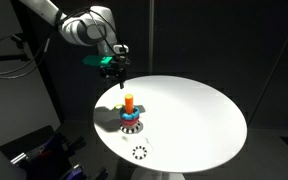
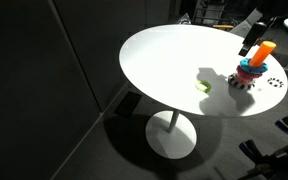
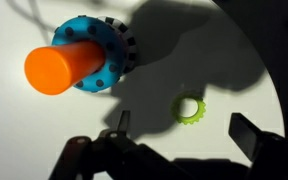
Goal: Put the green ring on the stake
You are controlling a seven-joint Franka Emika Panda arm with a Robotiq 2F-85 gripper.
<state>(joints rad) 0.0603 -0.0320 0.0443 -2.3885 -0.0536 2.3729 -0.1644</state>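
Note:
The fingers of my gripper need to go on opposite sides of the green ring and close on the toothed outer edge [image 1: 118,106] [image 3: 201,109] of the ring.
The green ring [image 3: 190,110] lies flat on the white table, small and toothed at its edge; it also shows in an exterior view [image 2: 203,86]. The stake [image 1: 129,102] is an orange peg rising from blue, red and checkered rings; it also shows in the wrist view [image 3: 62,68] and in an exterior view [image 2: 260,52]. My gripper [image 3: 184,135] is open and empty and hovers above the table. The ring sits on the table between and just beyond its two fingers. In an exterior view the gripper [image 1: 115,70] hangs above the table behind the stake.
The round white table [image 1: 199,110] stands on one pedestal with dark surroundings. A black-and-white dotted ring [image 1: 139,152] lies near the table's front edge, also seen beside the stake [image 2: 275,84]. The table edge runs close to the green ring in the wrist view.

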